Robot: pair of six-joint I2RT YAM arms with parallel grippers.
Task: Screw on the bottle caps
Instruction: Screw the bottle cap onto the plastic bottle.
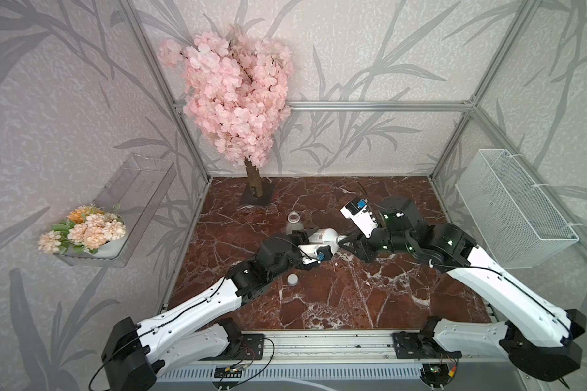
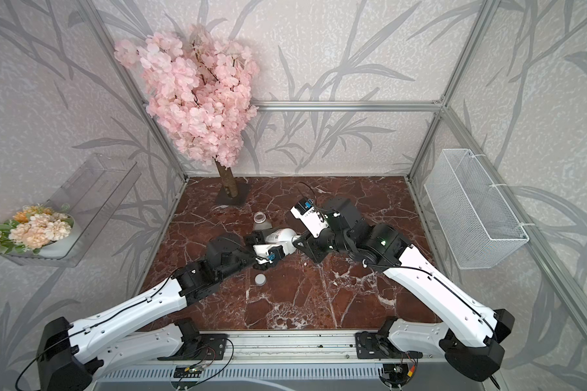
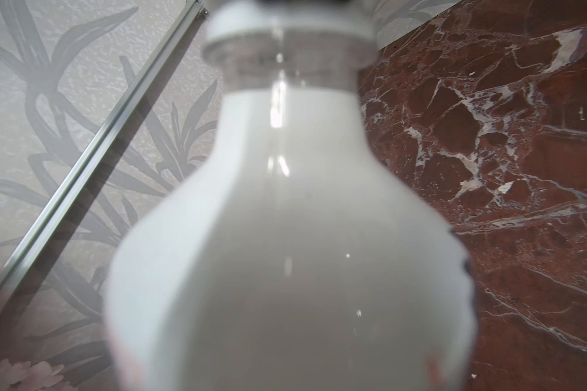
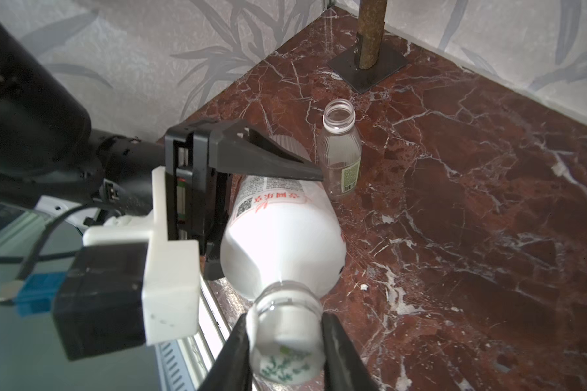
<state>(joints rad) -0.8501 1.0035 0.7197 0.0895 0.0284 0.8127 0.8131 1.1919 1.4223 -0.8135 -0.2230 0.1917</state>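
The white-wrapped bottle lies on its side in my left gripper, so I should tilt it and grip it below its cap (image 4: 287, 345) with my right gripper to stand it upright.
My left gripper (image 1: 310, 245) (image 2: 266, 248) is shut on the white-wrapped bottle (image 1: 322, 237) (image 2: 282, 237) (image 4: 282, 237), which it holds on its side above mid table. That bottle's body (image 3: 285, 237) fills the left wrist view and hides the jaws there. A white cap (image 4: 285, 352) with green print sits on its neck, and my right gripper (image 4: 285, 326) (image 1: 343, 241) (image 2: 298, 241) is shut on it. Just behind stands the clear bottle (image 1: 294, 221) (image 2: 261, 221) (image 4: 339, 159), upright and uncapped. A plain whitish cap (image 1: 292, 279) (image 2: 260, 279) lies on the marble in front of my left wrist.
A pink blossom tree (image 1: 238, 94) stands on a dark plate (image 1: 256, 199) at the back left of the red marble top (image 1: 353, 298). A white wire basket (image 1: 512, 210) hangs on the right wall, a clear shelf with flowers (image 1: 92, 230) on the left.
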